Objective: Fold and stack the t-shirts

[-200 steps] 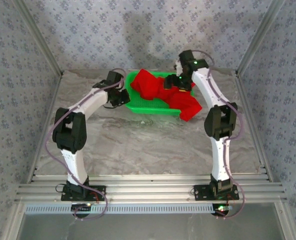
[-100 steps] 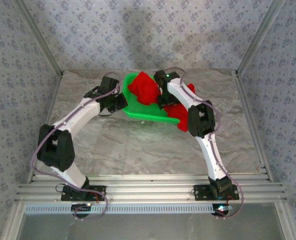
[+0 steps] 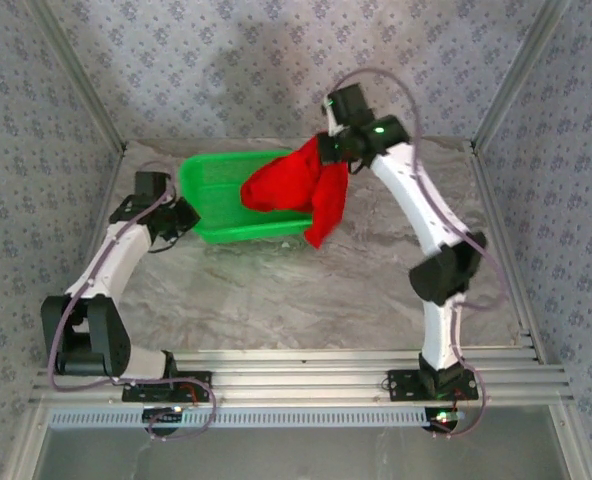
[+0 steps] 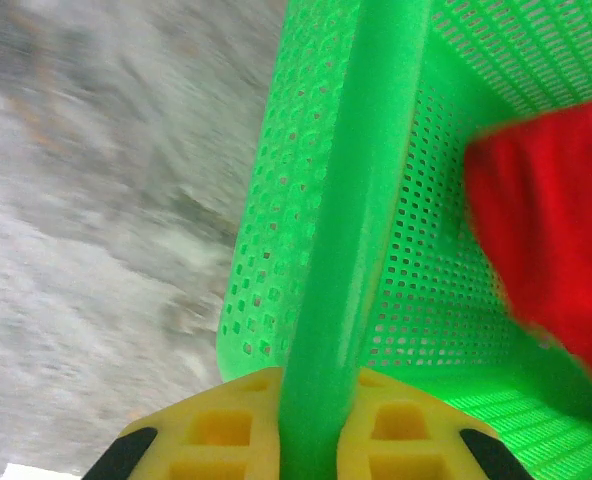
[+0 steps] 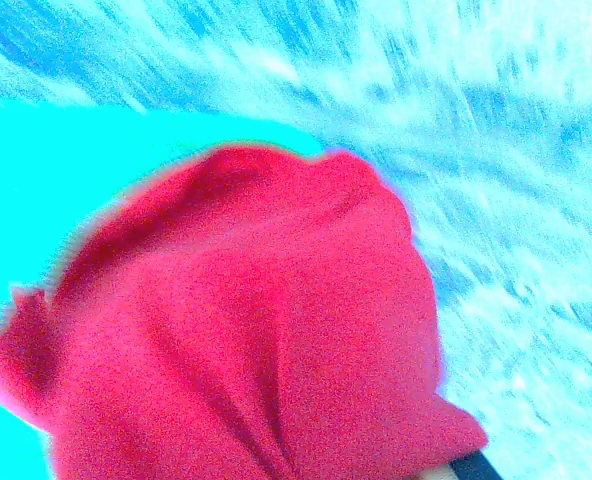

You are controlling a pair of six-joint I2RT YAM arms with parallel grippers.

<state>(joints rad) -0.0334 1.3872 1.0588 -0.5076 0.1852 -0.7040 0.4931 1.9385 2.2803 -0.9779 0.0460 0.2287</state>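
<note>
Next, my left gripper sets the green basket down in the far corner of the marble tabletop [image 3: 158, 188], on the left gripper's side.
The bright red t-shirt [image 3: 298, 186] hangs bunched in the air over the right end of the green basket [image 3: 216, 185], one end drooping to the table beside it. My right gripper [image 3: 329, 149] is shut on the shirt's top. In the right wrist view the red t-shirt [image 5: 256, 340] covers the fingers, so its print is hidden. My left gripper [image 3: 179, 216] is at the basket's left wall. In the left wrist view the left gripper [image 4: 311, 425] is shut on the basket rim [image 4: 351, 190], its yellow pads on either side, and the red t-shirt [image 4: 556, 230] shows past the mesh wall.
The marble tabletop [image 3: 306, 290] stretches bare in front of the basket. Aluminium frame posts [image 3: 86, 100] and patterned walls close in the left, right and back sides. A metal rail [image 3: 296, 375] runs along the near edge by the arm bases.
The left arm has dragged the basket to the left. The right gripper has risen and swung back, lifting the red t-shirt up out of the basket.
</note>
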